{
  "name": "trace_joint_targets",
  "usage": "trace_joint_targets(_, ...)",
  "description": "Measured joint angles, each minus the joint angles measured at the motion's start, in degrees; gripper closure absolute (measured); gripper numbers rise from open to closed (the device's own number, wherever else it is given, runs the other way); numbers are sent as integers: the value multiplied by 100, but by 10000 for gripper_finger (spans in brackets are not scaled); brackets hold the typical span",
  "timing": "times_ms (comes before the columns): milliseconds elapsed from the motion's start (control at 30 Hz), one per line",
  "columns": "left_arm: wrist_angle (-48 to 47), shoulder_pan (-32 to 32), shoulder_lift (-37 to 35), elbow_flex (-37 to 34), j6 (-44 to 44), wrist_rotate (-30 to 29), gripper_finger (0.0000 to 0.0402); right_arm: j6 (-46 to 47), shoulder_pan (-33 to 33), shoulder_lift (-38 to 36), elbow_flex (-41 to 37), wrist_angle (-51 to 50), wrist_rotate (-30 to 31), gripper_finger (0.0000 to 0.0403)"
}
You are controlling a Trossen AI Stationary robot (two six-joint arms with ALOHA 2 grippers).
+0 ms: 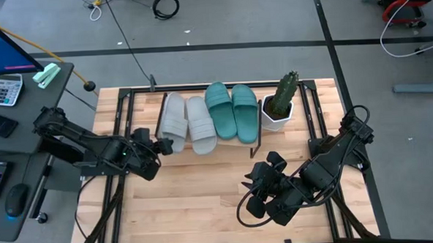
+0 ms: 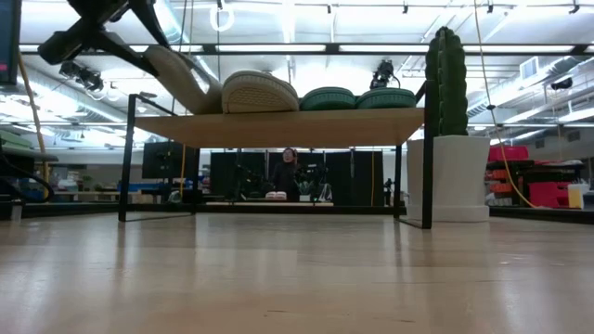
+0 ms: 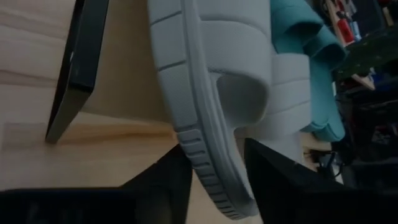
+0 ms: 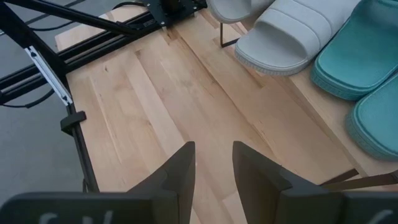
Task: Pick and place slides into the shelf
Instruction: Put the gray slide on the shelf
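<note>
The leftmost grey slide leans tilted over the shelf's end bar, so my left gripper needs to open, regrip its near end [image 3: 225,191] and shift it toward its mate.
The shelf [image 1: 232,147] stands at the table's far side and shows level in the low view [image 2: 278,127]. On its top lie a grey slide [image 1: 200,124] and two teal slides [image 1: 220,110] [image 1: 245,113]. A second grey slide [image 1: 173,116] is at the shelf's left end, tilted in the low view [image 2: 186,79]. My left gripper [image 1: 164,146] is at its near end, open around it. My right gripper [image 1: 253,189] hangs open and empty over the table's near right part, with bare tabletop below it in the right wrist view [image 4: 214,163]. My left gripper has the leftmost grey slide between its two open fingers at the sole's ribbed rim [image 3: 205,165], at the slide's near end. The fingers come from the table's left and near side. The slide is tilted: the near end is raised and the far end [image 2: 212,100] is down on the shelf top.
A cactus in a white pot [image 1: 278,108] stands just right of the shelf. Black frame rails [image 1: 125,118] run along the table's sides. Bare tabletop [image 1: 197,188] lies in front of the shelf. A desk with a calculator [image 1: 5,90] is at the far left.
</note>
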Motion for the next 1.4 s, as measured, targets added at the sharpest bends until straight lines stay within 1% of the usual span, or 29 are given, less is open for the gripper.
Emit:
trace_joint_targets(100,-2,2,0,0,3,229,280,0,0,0,0,2,0,289)
trace_joint_targets(167,-26,2,0,0,2,334,292,2,0,0,0,0,0,289)
trace_joint_targets(233,-75,-2,0,0,-1,344,296,2,0,0,0,2,0,289)
trace_joint_targets(300,-118,-2,0,0,3,345,292,2,0,0,0,2,0,289)
trace_joint_targets(400,-112,-2,0,0,45,345,268,4,0,0,0,1,0,289)
trace_joint_targets(533,-111,-2,0,0,76,407,216,4,0,0,0,1,0,289)
trace_joint_targets(733,-61,-2,0,0,383,782,138,-8,0,0,0,2,0,289)
trace_joint_targets(833,102,-2,0,0,686,817,118,-21,0,0,0,2,0,289)
trace_joint_targets(900,175,-2,0,0,828,822,116,-22,0,0,0,2,0,289)
trace_joint_targets(967,170,-2,0,0,884,839,125,-24,0,0,0,2,1,289)
trace_joint_targets(1067,152,-2,0,0,896,863,160,-24,0,0,0,2,2,289)
trace_joint_targets(1300,111,2,0,0,896,862,284,-22,0,0,0,2,2,289)
trace_joint_targets(1400,13,2,0,0,892,833,330,-20,0,0,0,2,2,289)
